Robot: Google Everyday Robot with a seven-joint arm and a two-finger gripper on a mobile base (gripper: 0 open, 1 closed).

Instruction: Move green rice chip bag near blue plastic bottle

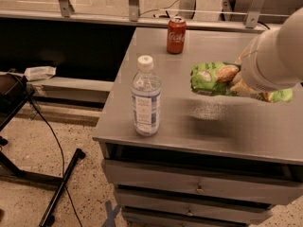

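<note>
Next, my gripper releases the green rice chip bag by the table's front edge (pixel 201 119), next to the plastic bottle.
The green rice chip bag (pixel 210 79) hangs in the air above the grey table (pixel 165 122), held at its right part by my gripper (pixel 239 82), which is shut on it. The white arm covers the bag's right side. The clear plastic bottle (pixel 145 98) stands upright near the table's front left corner, to the left of the bag and lower in the view. There is a gap of bare tabletop between bottle and bag.
A red soda can (pixel 176 35) stands at the table's far edge, behind the bottle. Drawers (pixel 199 188) sit below the tabletop. A black stand and cable (pixel 52 174) lie on the floor at left. A metal rail (pixel 94 18) runs behind the table.
</note>
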